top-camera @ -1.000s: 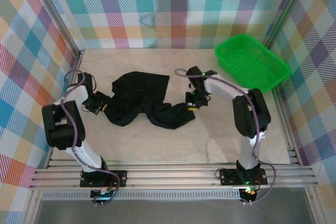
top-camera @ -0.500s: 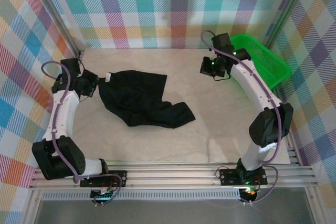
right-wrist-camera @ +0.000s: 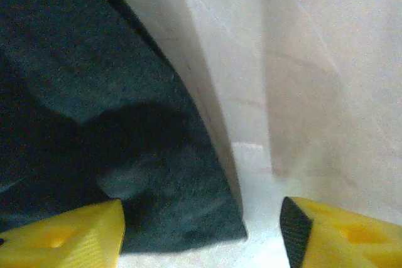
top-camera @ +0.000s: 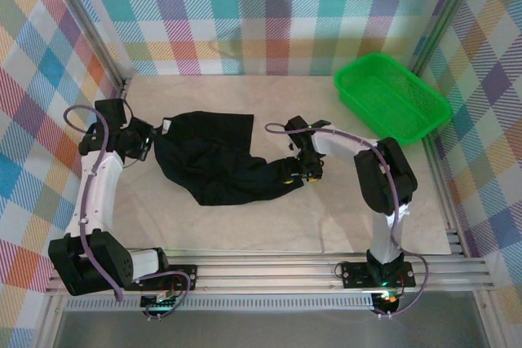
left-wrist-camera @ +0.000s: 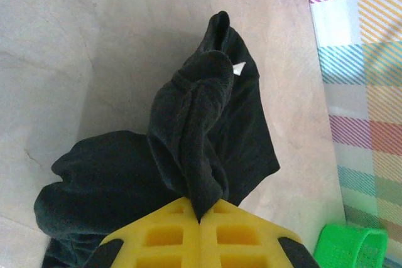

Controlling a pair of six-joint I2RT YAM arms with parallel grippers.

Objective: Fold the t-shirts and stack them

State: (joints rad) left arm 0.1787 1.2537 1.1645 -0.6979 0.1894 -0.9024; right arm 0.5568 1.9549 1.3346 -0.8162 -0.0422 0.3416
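Note:
Next, the left gripper drops the black t-shirt's bunched fold on the bare table (top-camera: 174,192) just before the t-shirt's near end.
A black t-shirt (top-camera: 216,160) lies crumpled across the middle of the pale table. My left gripper (top-camera: 152,138) is at its left end, shut on a bunched ridge of the cloth (left-wrist-camera: 191,130) that rises from between the yellow fingers (left-wrist-camera: 163,236). My right gripper (top-camera: 298,170) hangs low over the shirt's right end with its jaws open. In the right wrist view a corner of the t-shirt (right-wrist-camera: 188,205) lies flat between the two yellow fingertips (right-wrist-camera: 75,236), closer to the right one, touching neither.
A green mesh basket (top-camera: 390,95) stands at the back right corner, tilted against the checked wall. Bare table (top-camera: 245,226) stretches in front of the shirt. Metal rails run along the near edge.
My right arm swung from beside the basket down to the shirt's right end, and its jaws opened. The left gripper kept its hold and rose.

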